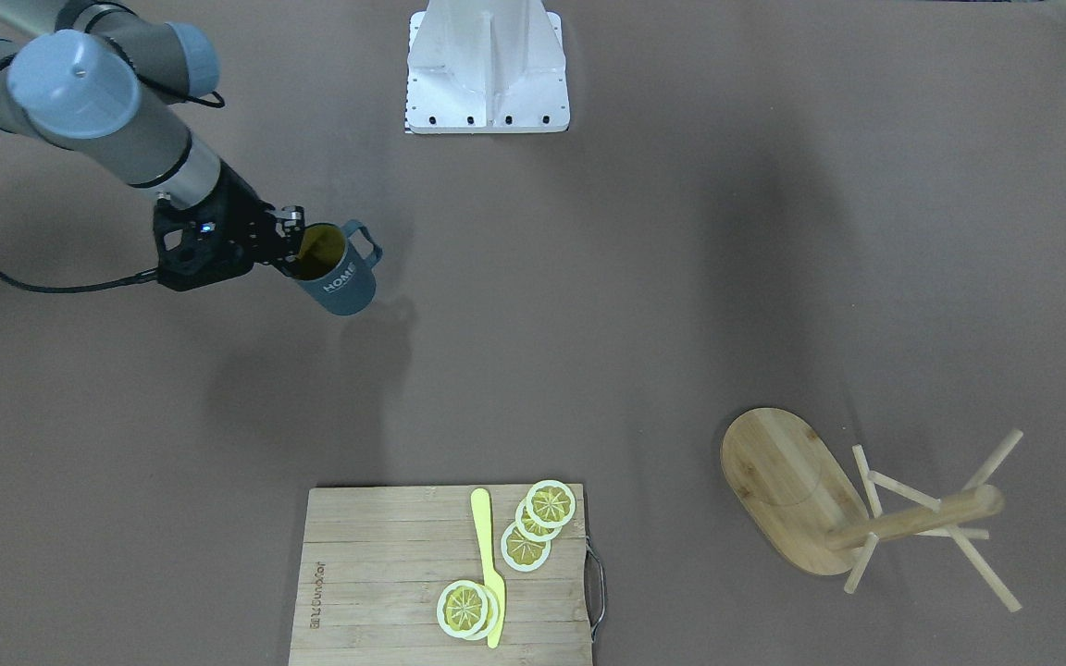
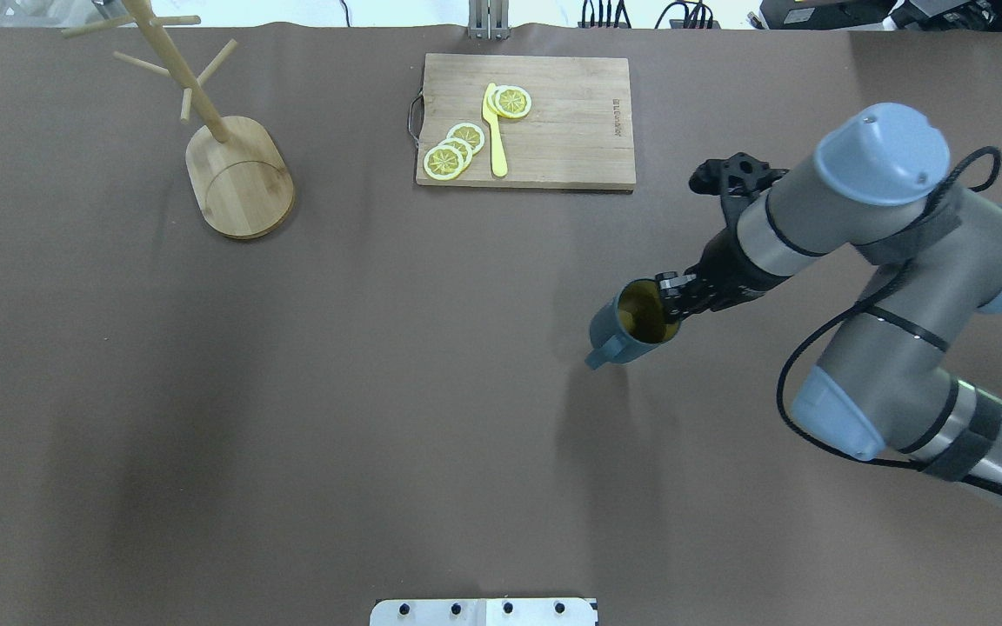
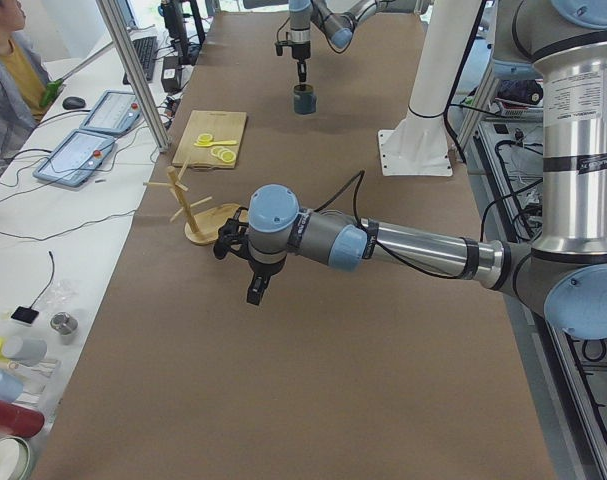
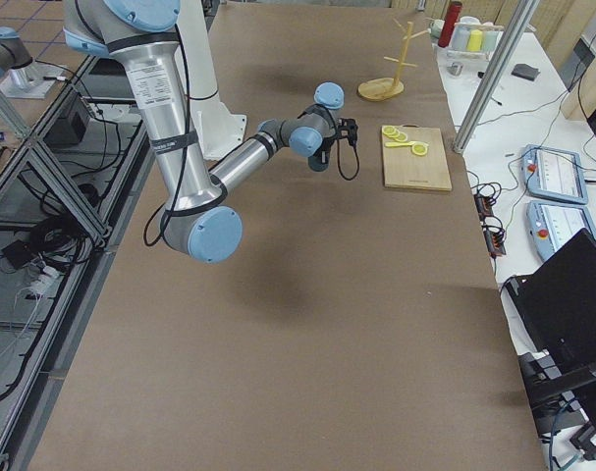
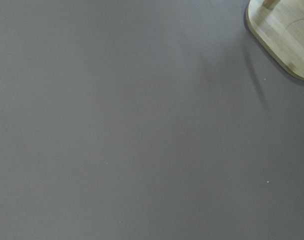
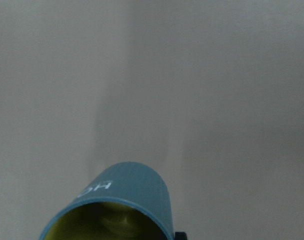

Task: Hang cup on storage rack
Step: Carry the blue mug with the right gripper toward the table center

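Note:
The dark teal cup, now hanging tilted in the gripper, will go down from my right gripper onto the bare table (image 1: 502, 290) between the white robot mount and cutting board.
The dark teal cup (image 1: 340, 276) with white "HOME" lettering hangs tilted in my right gripper (image 1: 297, 248), which is shut on its rim, one finger inside the yellow-olive interior. Its handle points away from the gripper. It also shows in the overhead view (image 2: 627, 335) with the right gripper (image 2: 668, 306), and in the right wrist view (image 6: 126, 192). The bamboo storage rack (image 2: 240, 178) stands upright at the far left of the table, also seen in the front-facing view (image 1: 787, 481). My left gripper (image 3: 256, 288) hangs high over the table near the rack; I cannot tell if it is open.
A slatted wooden cutting board (image 2: 571, 130) with lemon slices (image 2: 453, 149) and a yellow knife (image 2: 495, 135) lies at the far middle of the table. The white robot mount (image 1: 487, 79) is at the near edge. An operator (image 3: 3, 80) sits beyond the table's far side.

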